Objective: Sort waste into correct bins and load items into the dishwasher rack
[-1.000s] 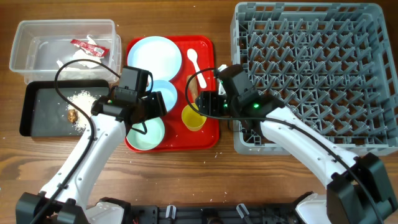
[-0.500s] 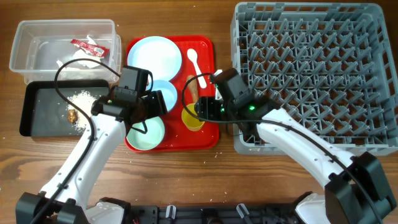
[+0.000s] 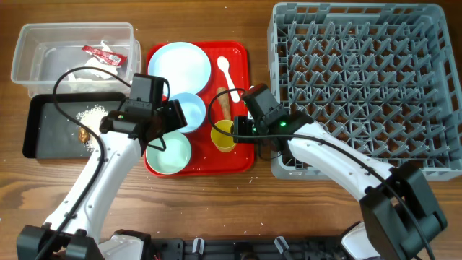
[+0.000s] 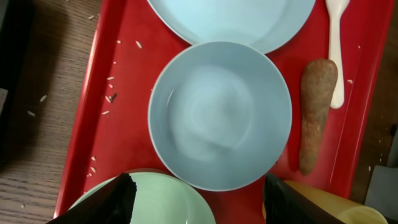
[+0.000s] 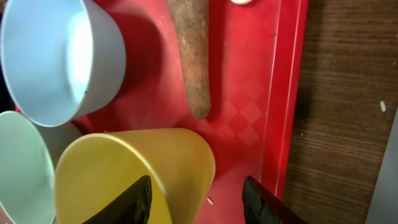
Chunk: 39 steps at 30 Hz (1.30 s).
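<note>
Next, my left gripper should grab the rim of the yellow cup (image 3: 214, 134) (image 4: 339, 216), on the side nearest the green bowl.
On the red serving tray (image 3: 242, 157) lie a pale blue plate (image 3: 184, 61), a pale blue bowl (image 3: 191, 110), a pale green bowl (image 3: 172, 155), a yellow cup (image 3: 222, 137), a white spoon (image 3: 225, 71) and a brown stick (image 3: 224, 105). My left gripper (image 4: 199, 205) is open above the near rim of the blue bowl (image 4: 221, 115) and the green bowl (image 4: 168, 199). My right gripper (image 5: 196, 202) is open astride the wall of the yellow cup (image 5: 124, 174), with the stick (image 5: 193, 56) just beyond. The grey rack (image 3: 361, 87) stands at the right.
The clear tub (image 3: 22, 50) at the back left holds a red-and-white wrapper (image 3: 101, 54) and white paper (image 3: 90, 70). The black tray (image 3: 43, 137) in front of it holds rice crumbs (image 3: 92, 113) and a brown lump (image 3: 84, 133).
My right gripper has moved down at the yellow cup. My left gripper has shifted a little to the left and back over the bowls.
</note>
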Motion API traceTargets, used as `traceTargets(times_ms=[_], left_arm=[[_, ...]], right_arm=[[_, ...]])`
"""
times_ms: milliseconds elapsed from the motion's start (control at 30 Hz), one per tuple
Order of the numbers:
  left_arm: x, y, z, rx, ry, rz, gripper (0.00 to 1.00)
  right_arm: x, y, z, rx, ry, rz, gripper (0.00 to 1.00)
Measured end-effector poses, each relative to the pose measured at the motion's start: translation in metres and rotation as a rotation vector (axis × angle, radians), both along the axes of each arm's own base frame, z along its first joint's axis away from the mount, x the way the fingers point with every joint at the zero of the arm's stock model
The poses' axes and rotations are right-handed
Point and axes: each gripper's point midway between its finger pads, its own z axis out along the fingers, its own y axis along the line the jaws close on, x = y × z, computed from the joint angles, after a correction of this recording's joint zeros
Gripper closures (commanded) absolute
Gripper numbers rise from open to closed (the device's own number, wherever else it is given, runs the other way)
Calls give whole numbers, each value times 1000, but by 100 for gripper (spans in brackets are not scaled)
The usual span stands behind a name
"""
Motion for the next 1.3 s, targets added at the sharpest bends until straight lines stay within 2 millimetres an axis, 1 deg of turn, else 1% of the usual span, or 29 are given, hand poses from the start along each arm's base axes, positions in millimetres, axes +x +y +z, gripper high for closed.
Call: traceTargets(times_ms=[67,167,233,300,333,400,433,467,500,533,567,667,733,767,800,833,900,1033,1133,1233,1300], left_arm=[[1,3,0,0,0,9,34],[1,2,0,-5,1,7,37],[0,-2,1,-26,1,-4,38],[1,-8,2,-54,-3,-20,39],[2,-11,3,-66,-5,-30,40],[1,-19,3,-78,-8,-53,41],[0,-31,4,-92,-11,-86,41],[-1,-38,3,-96,-12,-107,41],[0,-43,2,-97,-15,-122,41],[1,-54,-1,-100,-14,-157,42],[-2,-69,-11,-100,9,-208,42],[-8,-88,-25,-87,35,-292,46],[-13,-97,-33,-81,59,-332,53],[-15,-100,-37,-77,68,-348,59],[-16,-102,-41,-74,79,-362,67],[-16,-102,-46,-68,89,-367,71],[-17,-102,-54,-59,109,-373,83],[-18,-101,-61,-57,131,-366,96],[-18,-103,-61,-72,135,-352,96],[-23,-110,-57,-120,148,-364,96],[-31,-116,-45,-175,154,-386,96]], right_arm=[[1,0,-1,0,2,-9,48],[2,1,1,8,-7,-11,38],[4,0,11,18,-30,-8,34],[8,-3,32,43,-77,-16,33],[12,-6,46,60,-109,-24,33],[22,-15,76,94,-183,-46,32],[29,-22,97,119,-232,-70,32],[32,-26,104,124,-245,-81,32],[33,-30,106,123,-249,-88,32],[33,-34,105,115,-244,-94,32],[32,-40,101,94,-228,-97,32],[29,-44,97,71,-215,-91,32],[28,-45,95,63,-213,-83,32],[28,-45,95,61,-214,-80,32],[28,-45,95,58,-215,-77,32],[28,-45,95,58,-216,-75,32],[28,-45,95,56,-214,-75,32],[27,-45,94,56,-213,-75,32],[27,-45,94,55,-212,-75,32],[25,-47,92,48,-200,-74,32],[23,-47,91,45,-195,-67,31]])
